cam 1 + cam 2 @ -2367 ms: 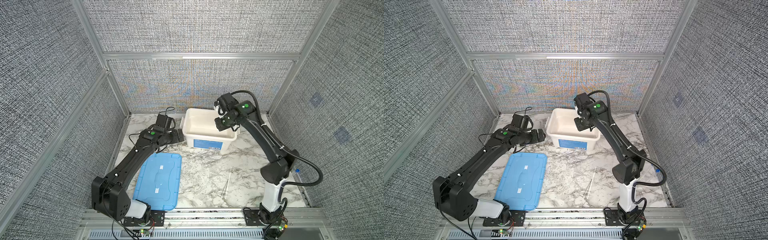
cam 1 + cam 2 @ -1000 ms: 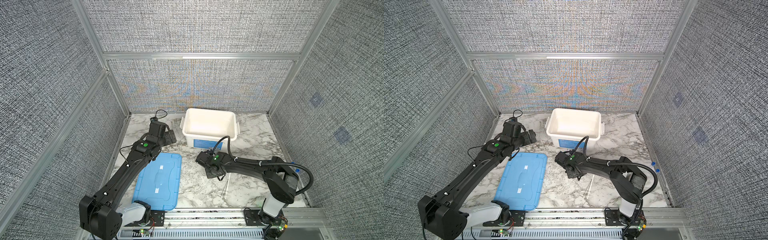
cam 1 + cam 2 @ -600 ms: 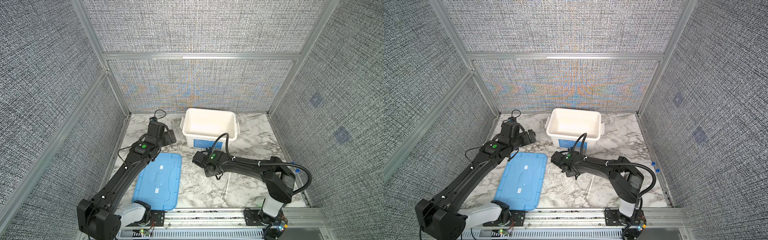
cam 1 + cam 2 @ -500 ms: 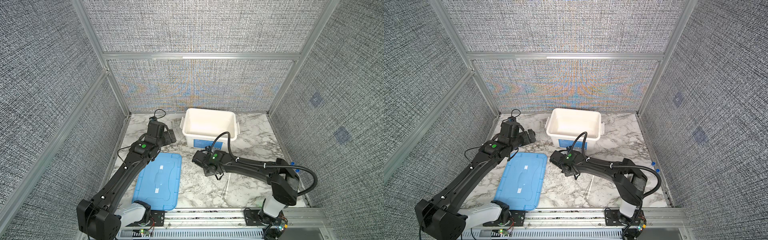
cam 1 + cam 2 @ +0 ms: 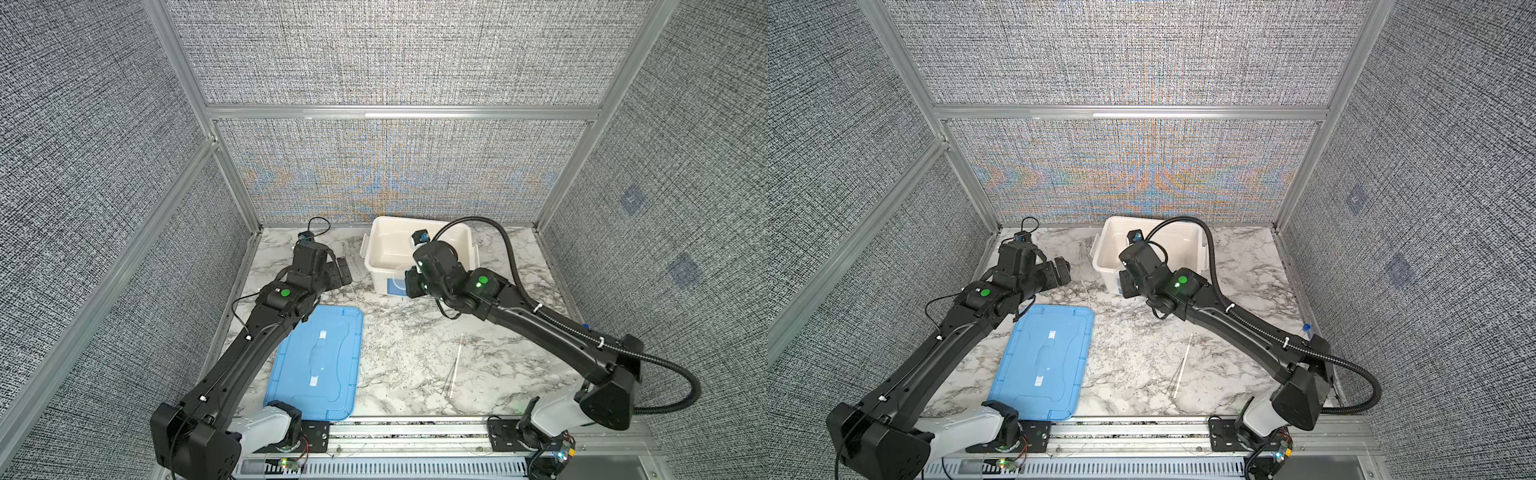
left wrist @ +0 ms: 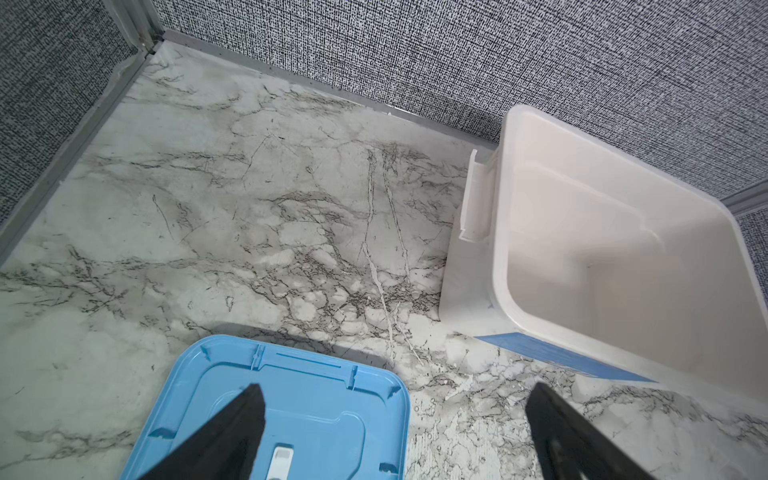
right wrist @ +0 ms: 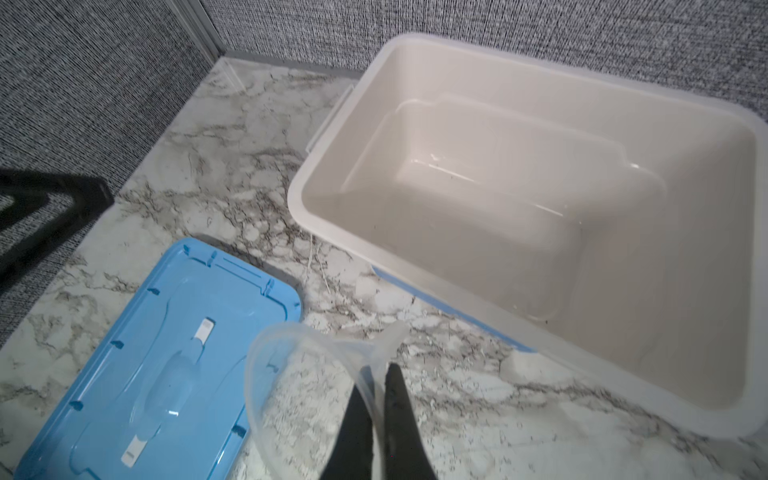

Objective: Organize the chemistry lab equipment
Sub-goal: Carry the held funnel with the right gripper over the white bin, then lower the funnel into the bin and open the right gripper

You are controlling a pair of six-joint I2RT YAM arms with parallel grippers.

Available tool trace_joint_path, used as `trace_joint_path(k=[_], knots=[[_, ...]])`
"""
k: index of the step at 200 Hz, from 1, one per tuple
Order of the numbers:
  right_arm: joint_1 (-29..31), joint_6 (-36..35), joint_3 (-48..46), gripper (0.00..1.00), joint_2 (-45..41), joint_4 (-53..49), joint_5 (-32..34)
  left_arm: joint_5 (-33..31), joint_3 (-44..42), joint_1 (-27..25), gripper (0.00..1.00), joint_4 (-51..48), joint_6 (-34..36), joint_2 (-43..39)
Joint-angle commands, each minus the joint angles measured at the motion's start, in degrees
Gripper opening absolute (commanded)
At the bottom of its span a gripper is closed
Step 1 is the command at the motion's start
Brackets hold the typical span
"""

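Next, my right gripper releases the clear round funnel in the white tub's back corner (image 5: 390, 257) (image 7: 417, 182) on the side of the blue lid.
My right gripper (image 7: 376, 374) is shut on the thin wall of a clear round funnel (image 7: 291, 365), one finger inside and one outside. In both top views it hangs just in front of the white tub (image 5: 374, 232) (image 5: 1106, 241), with the funnel (image 5: 399, 279) faintly visible. Thin clear rods (image 5: 456, 365) (image 5: 1183, 361) lie on the marble at centre right. The blue cap of a tube (image 5: 1306, 328) shows at the right wall. My left gripper (image 5: 343, 272) (image 6: 395, 399) is open and empty over the lid's far end.
The white tub (image 7: 374, 83) (image 6: 498, 208) stands open at the back, with nothing on its floor. A flat blue lid (image 5: 320, 365) (image 5: 1046, 357) (image 7: 145, 353) (image 6: 324, 386) lies at front left. Grey walls close in the table on three sides.
My right gripper closed on the clear funnel at the table's middle, then lifted it up and back toward the tub's front. The left arm has barely moved.
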Motion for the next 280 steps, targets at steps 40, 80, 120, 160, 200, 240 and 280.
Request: trace_joint_path(k=[40,80,120,160,200,240,280], knots=[[-9.55,-7.82,11.17,0.0,13.34,5.97,-18.42,2.18,0.39,-0.01,0.99,-1.78,-0.35,-0.3],[-9.95,-23.97,17.01,0.0,23.55,7.7,-19.61,4.05,-1.46,0.04,0.99,-1.21,-1.78,-0.36],[-10.65,-27.62,18.38,0.0,29.87,11.08,-13.12,4.26,-1.46,-0.02,0.99,-1.94,-1.35,-0.4],[-11.36,-34.19,20.76,0.0,34.66,10.6,-9.2,4.35,-1.61,0.02,0.99,-1.71,-1.39,-0.14],[-12.28,-37.94,23.67,0.0,39.73,9.92,-9.29,4.7,0.16,-0.02,0.99,-2.98,-0.99,1.34],[-14.4,-35.74,33.17,0.0,44.54,-0.76,-17.53,4.37,1.15,0.04,0.99,-3.51,-0.4,1.54],[-14.77,-34.95,34.3,0.0,47.16,-2.29,-19.28,4.33,0.5,0.02,0.99,-2.08,-0.42,1.6]])
